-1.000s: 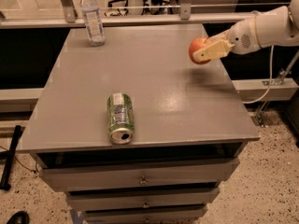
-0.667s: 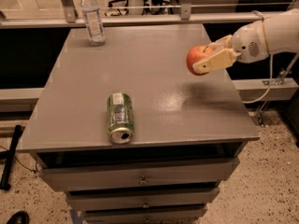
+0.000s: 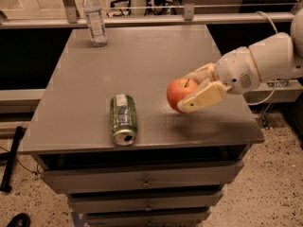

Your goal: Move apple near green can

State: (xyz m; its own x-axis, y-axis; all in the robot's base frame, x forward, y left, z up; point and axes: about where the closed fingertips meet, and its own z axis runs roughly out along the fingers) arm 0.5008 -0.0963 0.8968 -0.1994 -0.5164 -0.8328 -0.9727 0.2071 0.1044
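Next, my gripper sets down and lets go of the red-orange apple on the grey table snug [image 3: 152, 109] against the green can, facing the white arm.
The red-orange apple [image 3: 180, 93] is held in my gripper [image 3: 191, 92], whose beige fingers [image 3: 204, 98] are closed on its right side, a little above the grey table [image 3: 142, 65]. The green can [image 3: 123, 118] lies on its side near the table's front edge, silver top toward the front. The apple is to the right of the can, roughly a can's length away. The white arm reaches in from the right.
A clear plastic water bottle [image 3: 95, 18] stands at the table's far left. Drawers [image 3: 142, 181] sit under the tabletop. A metal rail [image 3: 156, 19] runs behind the table. Speckled floor lies to the right and left.
My gripper has carried the apple from the table's far right side down and left toward the front, closer to the can. The can and bottle have not moved.
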